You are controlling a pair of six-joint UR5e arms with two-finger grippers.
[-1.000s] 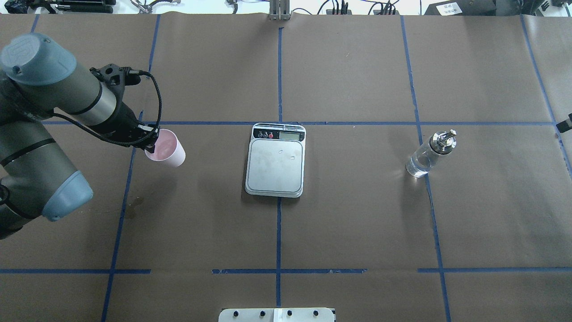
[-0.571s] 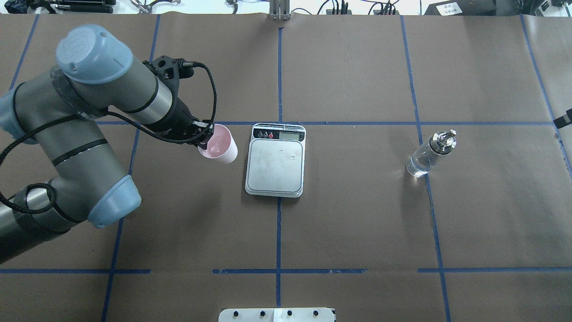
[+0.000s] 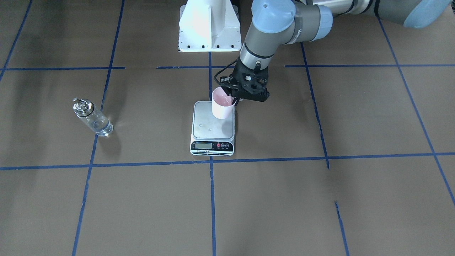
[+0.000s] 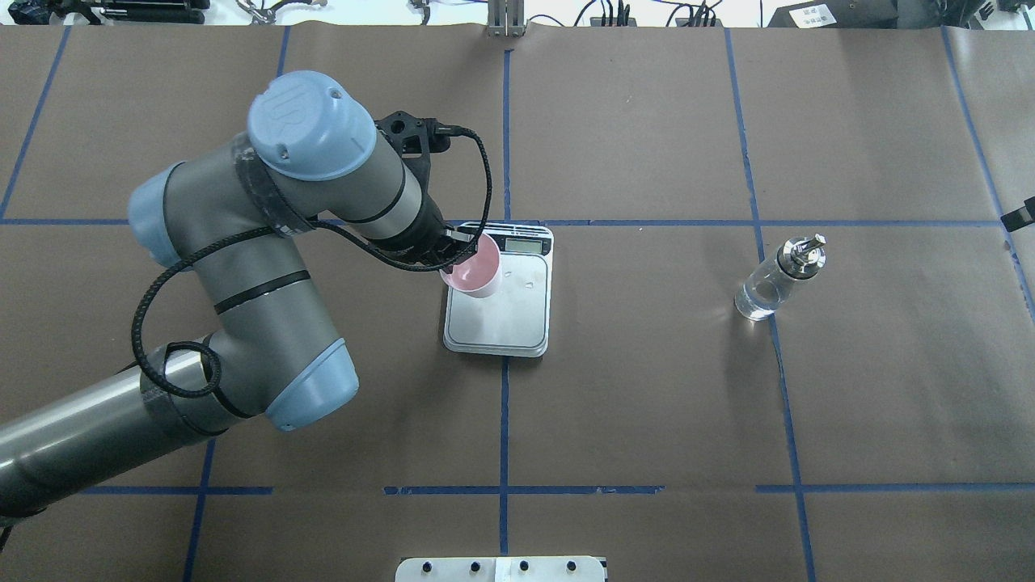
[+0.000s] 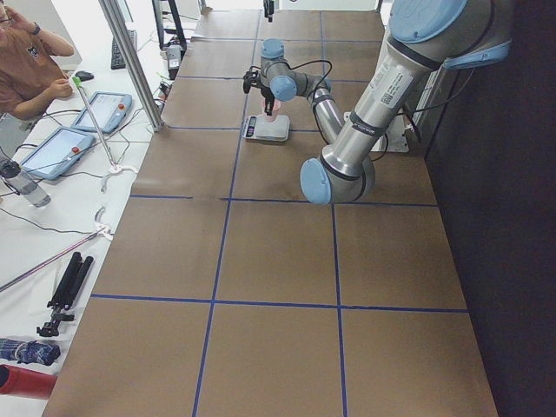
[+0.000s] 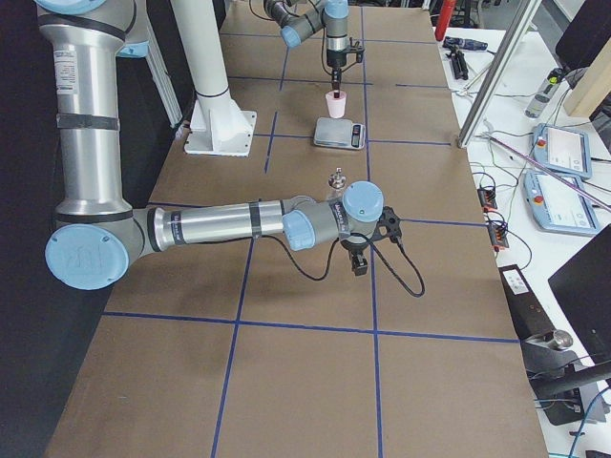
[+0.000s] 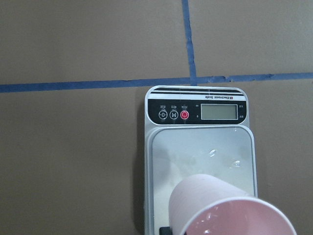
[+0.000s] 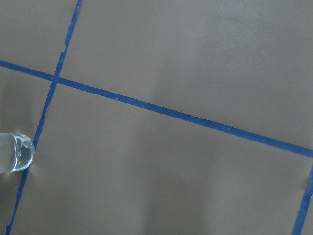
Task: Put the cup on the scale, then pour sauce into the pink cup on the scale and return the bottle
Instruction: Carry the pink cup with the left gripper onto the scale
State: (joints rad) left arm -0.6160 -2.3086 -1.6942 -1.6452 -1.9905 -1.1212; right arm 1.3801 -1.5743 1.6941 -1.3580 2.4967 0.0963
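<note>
Next, I set the pink cup down on the middle of the scale's steel platform (image 3: pixel 213 124) (image 7: pixel 204 167) with my left gripper.
My left gripper (image 4: pixel 455 254) is shut on the rim of the pink cup (image 4: pixel 472 272). The cup is upright over the part of the scale (image 4: pixel 511 322) nearest the left arm. In the front-facing view the cup (image 3: pixel 223 104) stands at the back of the steel platform (image 3: pixel 209 129); I cannot tell whether it touches. The wrist view shows the cup (image 7: pixel 229 209) low in frame above the scale (image 7: pixel 198 147). The bottle (image 4: pixel 775 280) of clear sauce stands upright far to the right, alone. My right gripper (image 6: pixel 358 261) hovers near the bottle (image 6: pixel 336 178); I cannot tell its state.
Brown paper with blue tape lines (image 4: pixel 504 420) covers the table. The robot's white base (image 3: pixel 208 25) stands behind the scale. Tablets (image 6: pixel 558 153) and cables lie on the side bench, and a person (image 5: pixel 26 74) sits beyond the far end.
My left arm has swung right with the pink cup, from the table's left side to over the scale. The bottle and the scale have not moved.
</note>
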